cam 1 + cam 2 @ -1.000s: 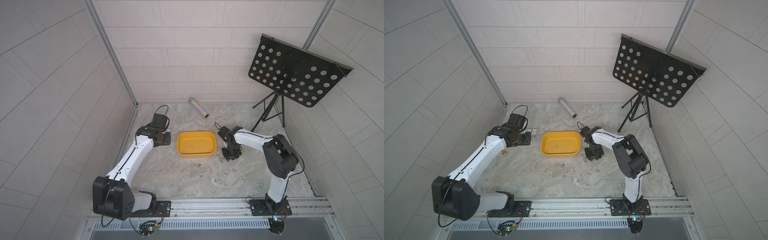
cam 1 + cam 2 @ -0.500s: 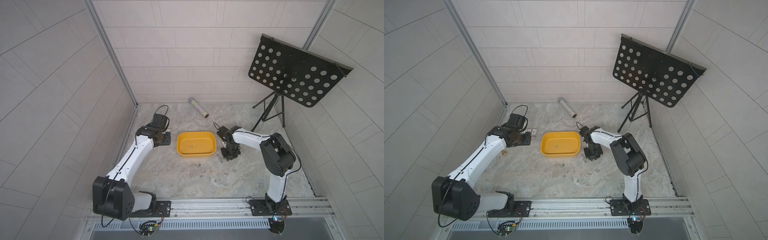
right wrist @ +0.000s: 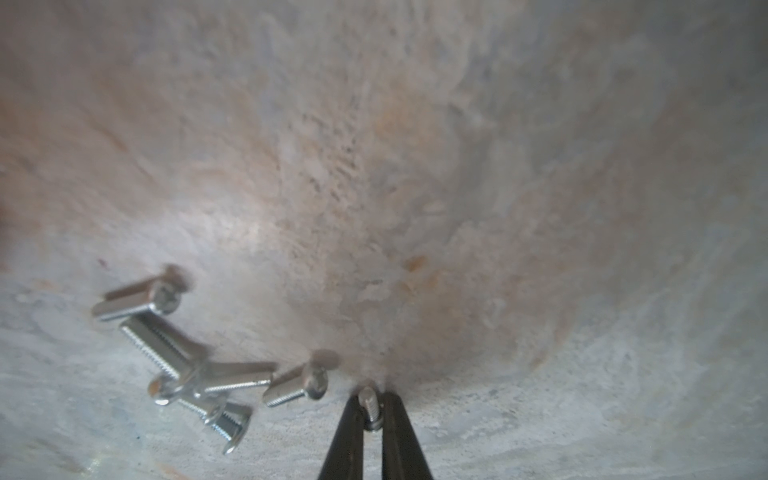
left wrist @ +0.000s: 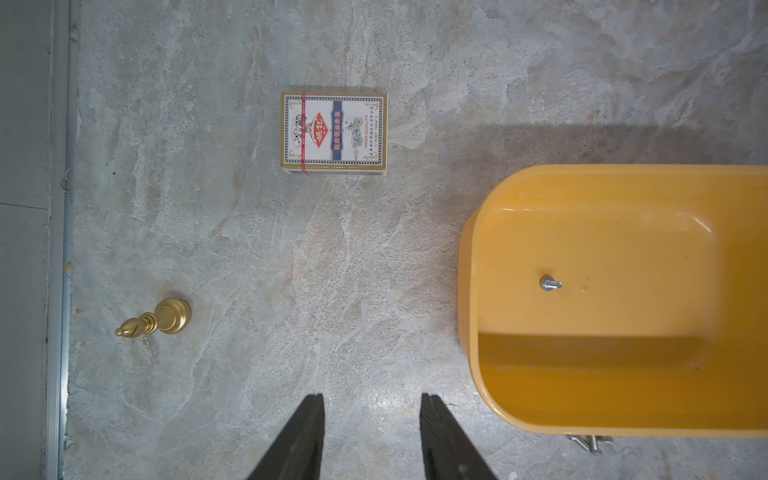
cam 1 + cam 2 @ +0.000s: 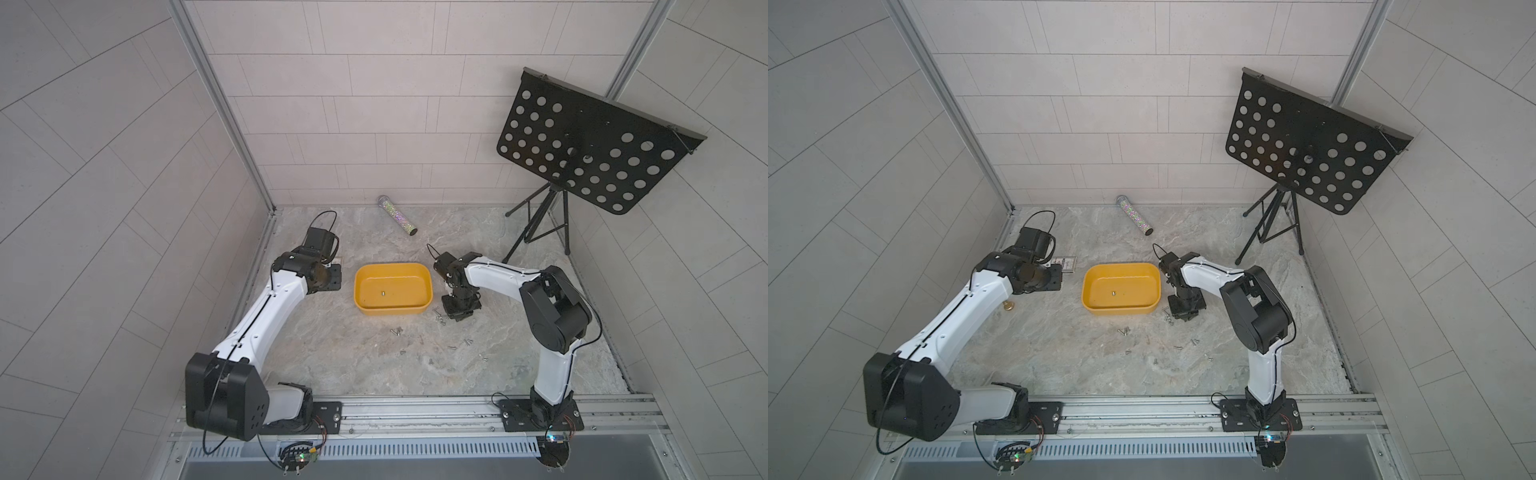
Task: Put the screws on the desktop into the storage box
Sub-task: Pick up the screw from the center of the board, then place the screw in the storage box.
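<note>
Next, my right gripper lets go of the silver screw inside the yellow storage box [image 5: 393,281], just behind the screw lying there.
The yellow storage box [image 5: 390,311] [image 5: 1119,311] [image 4: 467,291] stands mid-desktop with one screw [image 5: 382,293] [image 4: 550,284] lying inside. Just right of the box my right gripper [image 5: 456,316] [image 3: 371,399] points down at the desktop [image 5: 374,365], shut on a small silver screw [image 3: 371,409] pinched between its tips. A cluster of screws [image 3: 187,365] [image 5: 438,318] lies beside it. More screws [image 5: 396,331] [image 5: 1192,342] are scattered in front of the box. Left of the box my left gripper [image 5: 332,279] [image 4: 372,401] hovers open and empty.
A printed card box [image 4: 334,132] [image 5: 1068,263] and a small brass piece [image 4: 160,322] [image 5: 1008,306] sit near the left wall. A glittery tube [image 5: 397,215] lies at the back. A black music stand [image 5: 582,153] fills the back right corner.
My right gripper's jaws have closed on a screw beside the box, and that arm's elbow has shifted slightly. The left arm has not moved.
</note>
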### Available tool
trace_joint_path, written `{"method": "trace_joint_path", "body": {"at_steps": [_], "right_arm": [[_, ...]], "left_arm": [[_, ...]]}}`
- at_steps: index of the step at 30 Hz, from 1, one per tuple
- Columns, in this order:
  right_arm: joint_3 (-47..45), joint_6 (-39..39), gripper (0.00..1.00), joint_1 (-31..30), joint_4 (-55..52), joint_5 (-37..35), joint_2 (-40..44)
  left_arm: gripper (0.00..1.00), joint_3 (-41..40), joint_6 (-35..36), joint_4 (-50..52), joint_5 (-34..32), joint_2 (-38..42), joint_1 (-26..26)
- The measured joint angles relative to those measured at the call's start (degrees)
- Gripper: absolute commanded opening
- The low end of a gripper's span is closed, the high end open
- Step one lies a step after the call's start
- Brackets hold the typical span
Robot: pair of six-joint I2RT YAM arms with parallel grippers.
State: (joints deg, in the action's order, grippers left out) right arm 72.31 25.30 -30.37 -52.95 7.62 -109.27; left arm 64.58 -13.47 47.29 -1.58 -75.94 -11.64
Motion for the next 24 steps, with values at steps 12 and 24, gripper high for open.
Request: {"method": "trace_joint_path", "body": {"at_steps": [12, 24], "right_arm": [[2.71, 0.04, 0.03, 0.0, -4.46, -2.82, 7.87], [23.39, 0.15, 0.02, -3.74, -10.34, -1.64, 6.56]], "left_arm": [[0.46, 0.0, 0.0, 0.0, -0.17, 0.0, 0.0], [0.46, 0.0, 0.0, 0.02, -0.7, 0.0, 0.0]]}}
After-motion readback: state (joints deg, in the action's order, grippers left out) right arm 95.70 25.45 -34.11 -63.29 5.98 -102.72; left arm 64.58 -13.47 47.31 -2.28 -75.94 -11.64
